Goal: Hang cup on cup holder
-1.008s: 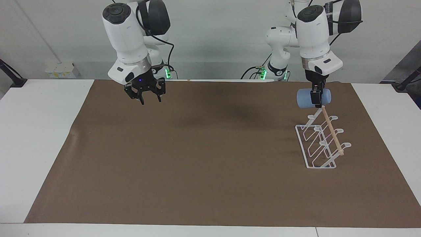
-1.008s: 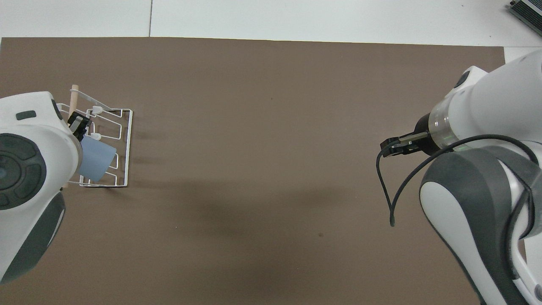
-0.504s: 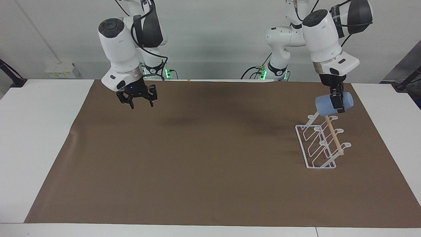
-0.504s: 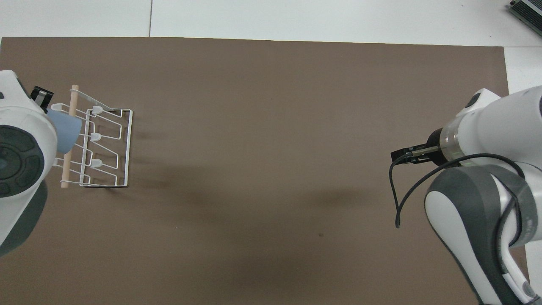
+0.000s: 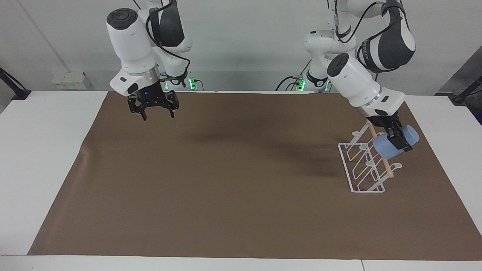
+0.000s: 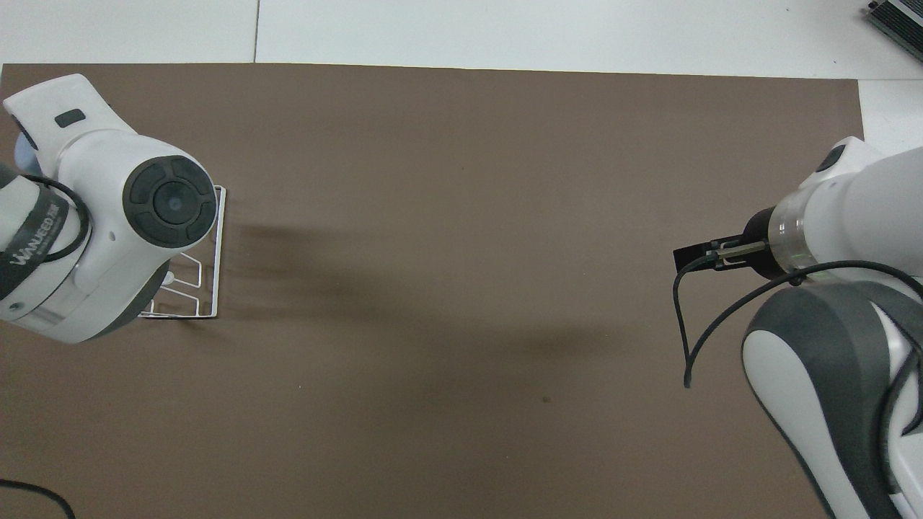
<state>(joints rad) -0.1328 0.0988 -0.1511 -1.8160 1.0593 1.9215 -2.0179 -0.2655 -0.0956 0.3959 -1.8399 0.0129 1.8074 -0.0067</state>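
Note:
The cup holder's far-end peg (image 6: 159, 189) faces my right gripper. Next, I let go of the light-blue cup on that peg with my left gripper.
The light-blue cup (image 5: 384, 149) lies tilted on its side in my left gripper (image 5: 401, 143), which is shut on it. The cup hangs over the upper edge of the white wire cup holder (image 5: 368, 191), right by its wooden rod (image 5: 388, 168); I cannot tell whether it touches a prong. In the overhead view my left arm hides most of the cup holder (image 6: 215, 288), and only a sliver of the cup (image 6: 21, 155) shows. My right gripper (image 5: 157, 112) is open and empty, in the air over the mat at the right arm's end, and it also shows in the overhead view (image 6: 686, 254).
A brown mat (image 5: 226, 188) covers most of the white table (image 5: 45, 150). The cup holder stands on the mat at the left arm's end.
My left arm has tilted and carried the cup from above the cup holder's robot-side end across to beside the rod. My right gripper has moved a little to the right in the overhead view.

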